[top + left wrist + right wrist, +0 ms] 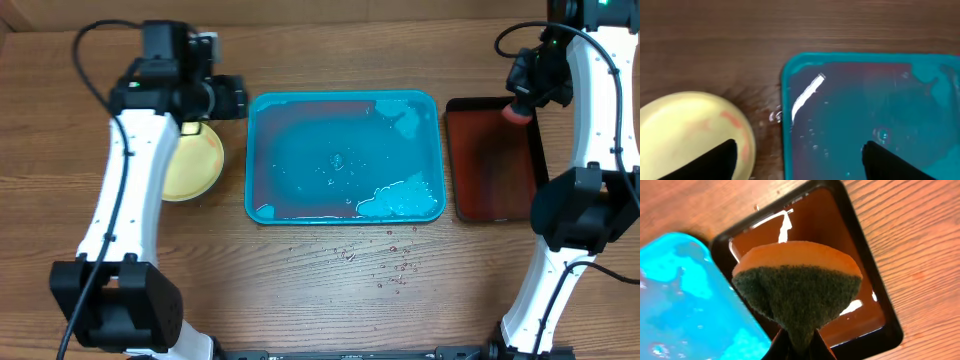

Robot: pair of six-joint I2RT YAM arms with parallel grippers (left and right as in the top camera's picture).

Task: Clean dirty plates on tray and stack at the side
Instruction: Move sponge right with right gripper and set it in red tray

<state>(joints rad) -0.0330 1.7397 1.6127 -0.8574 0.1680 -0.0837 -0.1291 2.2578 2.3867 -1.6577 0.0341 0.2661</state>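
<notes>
I should use my right gripper to release the orange-and-green sponge flat in the middle of the dark-red tray (492, 158) (797, 290).
The turquoise tray (343, 155) lies mid-table, wet, with reddish water and foam patches and no plate on it. It also shows in the left wrist view (870, 120) and the right wrist view (685, 300). A pale yellow plate (195, 165) with faint red streaks sits on the table left of the tray; it also shows in the left wrist view (690, 135). I cannot tell if other plates lie under it. My left gripper (799, 155) is open and empty above the gap between plate and tray. My right gripper (800, 342) is shut on an orange-and-green sponge (797, 287) above the dark-red tray.
A dark-red tray with a black rim (495, 160) lies right of the turquoise tray, wet inside; it also shows in the right wrist view (860, 295). Water drops (385, 262) dot the wood in front of the turquoise tray.
</notes>
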